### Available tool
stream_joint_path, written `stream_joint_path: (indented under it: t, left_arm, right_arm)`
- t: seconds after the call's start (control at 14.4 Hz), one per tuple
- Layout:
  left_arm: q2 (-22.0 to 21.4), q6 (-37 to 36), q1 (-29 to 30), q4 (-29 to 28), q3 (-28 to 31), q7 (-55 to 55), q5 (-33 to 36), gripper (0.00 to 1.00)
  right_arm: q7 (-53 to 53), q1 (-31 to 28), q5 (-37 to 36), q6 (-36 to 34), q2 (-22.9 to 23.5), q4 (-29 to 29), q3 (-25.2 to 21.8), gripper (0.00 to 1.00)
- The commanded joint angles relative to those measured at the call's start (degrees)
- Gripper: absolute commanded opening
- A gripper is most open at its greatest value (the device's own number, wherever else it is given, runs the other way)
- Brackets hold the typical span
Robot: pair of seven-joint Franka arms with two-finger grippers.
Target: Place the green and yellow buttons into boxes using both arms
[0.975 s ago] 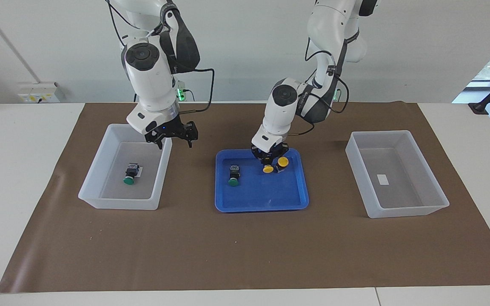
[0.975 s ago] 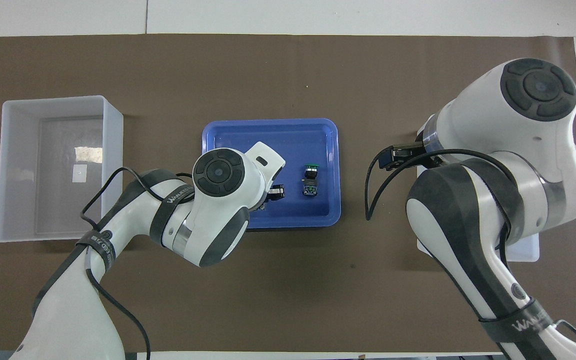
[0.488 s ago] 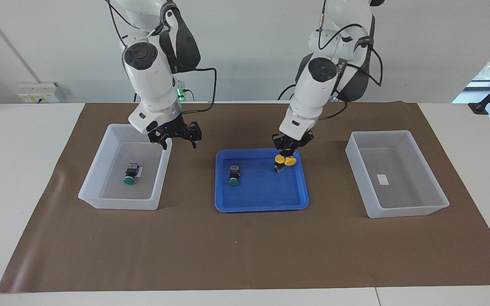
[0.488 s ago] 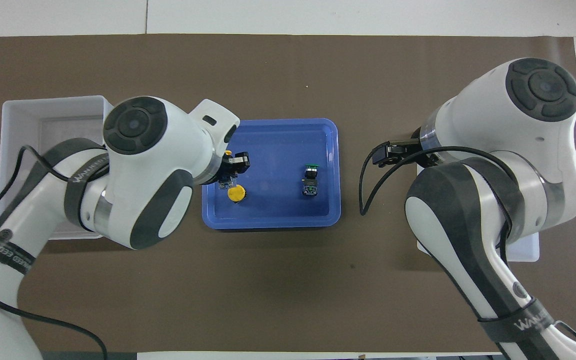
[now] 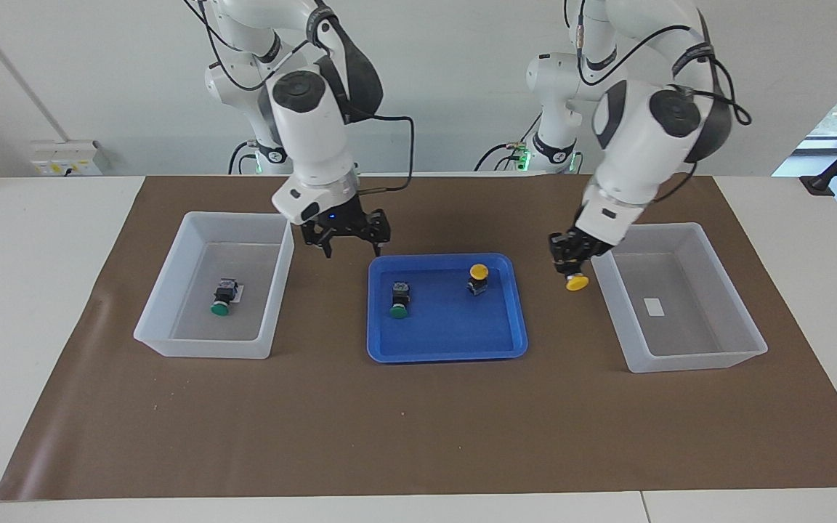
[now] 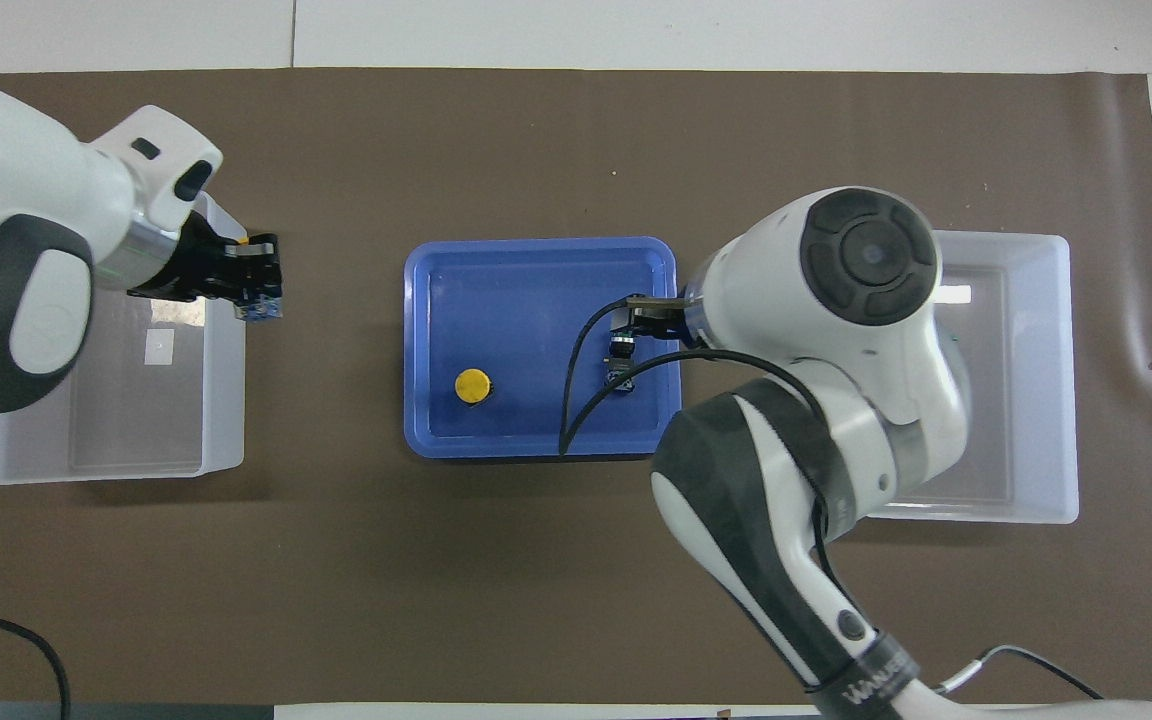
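My right gripper is going to close on the black body [image 6: 621, 347] of the green button that lies on its side in the blue tray.
My left gripper [image 5: 571, 267] is shut on a yellow button [image 5: 577, 282] and hangs over the mat between the blue tray [image 5: 447, 352] and the box [image 5: 694, 359] at the left arm's end, close to that box's rim. From overhead the held button [image 6: 260, 305] shows at the box's corner [image 6: 226, 400]. A second yellow button [image 5: 478, 278] stands and a green button [image 5: 399, 298] lies on its side in the tray. Another green button [image 5: 224, 298] lies in the box [image 5: 200, 349] at the right arm's end. My right gripper [image 5: 353, 250] is open over the tray, holding nothing.
A brown mat [image 5: 418, 436] covers the table's middle. In the overhead view the right arm's gripper and cable hide part of the tray's green button [image 6: 621, 360]. The box at the left arm's end holds only a small white label [image 5: 654, 306].
The left gripper lifted one yellow button out of the tray and carried it toward the box at its end. The right gripper moved from over its box toward the tray.
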Motion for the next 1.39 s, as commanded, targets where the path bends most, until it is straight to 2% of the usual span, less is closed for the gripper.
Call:
stream_joint_path:
  t: [0.0,0.35,0.49,0.56,0.63,0.7,0.84,0.91,0.98,1.05,1.11,1.18,1.32]
  left_arm:
    - [-1.12,4.49,4.78,-5.99,-0.58,9.77,-0.53,0.00]
    - [-3.85,15.48,7.34,-19.35,-0.49,13.92,2.72,0.00]
    - [-3.94,15.58,7.43,-20.42,-0.49,14.71,2.81,0.00]
    - [-4.11,15.67,7.60,-21.03,-0.49,14.72,2.81,0.07]
    - [-4.46,15.58,8.48,-21.21,-0.49,15.59,2.81,0.79]
    - [-4.47,15.58,8.75,-21.13,-0.49,17.68,2.81,1.00]
    - [-4.29,15.15,9.89,-20.60,-0.58,20.07,2.81,1.00]
    - [-4.29,14.97,9.89,-20.43,-0.58,20.08,2.81,1.00]
    - [-4.29,15.05,9.89,-20.51,-0.58,20.08,2.81,1.00]
    - [-4.29,14.97,9.89,-20.43,-0.58,20.08,2.81,1.00]
    - [-4.20,14.88,9.89,-20.25,-0.58,20.08,2.81,1.00]
    - [-4.03,14.53,9.89,-19.73,-0.67,20.08,2.81,1.00]
    - [-3.68,11.91,9.45,-17.10,-0.76,19.99,2.72,1.00]
  right_arm:
    - [0.62,-0.08,-2.11,3.87,6.00,1.64,-0.13,1.00]
    - [-0.26,-0.60,-4.67,5.81,6.54,-1.96,-0.22,0.96]
    - [-0.26,-0.42,-4.67,9.05,6.54,-4.76,-0.22,0.95]
    - [-0.35,-0.51,-4.67,10.46,6.37,-5.73,-0.22,0.95]
    - [-0.35,-0.51,-4.67,10.82,6.28,-6.44,-0.22,0.91]
    - [-0.35,-0.43,-4.67,11.26,6.19,-6.88,-0.22,0.86]
    - [-0.44,-0.51,-4.67,13.11,6.02,-8.29,-0.13,0.81]
    - [-0.35,-0.43,-4.67,13.37,6.28,-8.38,-0.13,0.74]
    - [-0.35,-0.43,-4.67,13.29,6.45,-8.38,-0.22,0.60]
    - [-0.35,-0.34,-4.67,12.59,6.45,-8.12,-0.22,0.41]
    - [-0.35,-0.42,-4.67,12.24,6.45,-7.94,-0.22,0.16]
    - [-0.26,-0.51,-4.67,11.62,6.45,-7.68,-0.22,0.00]
    - [0.26,-0.51,-4.67,8.73,6.54,-5.93,-0.22,0.00]
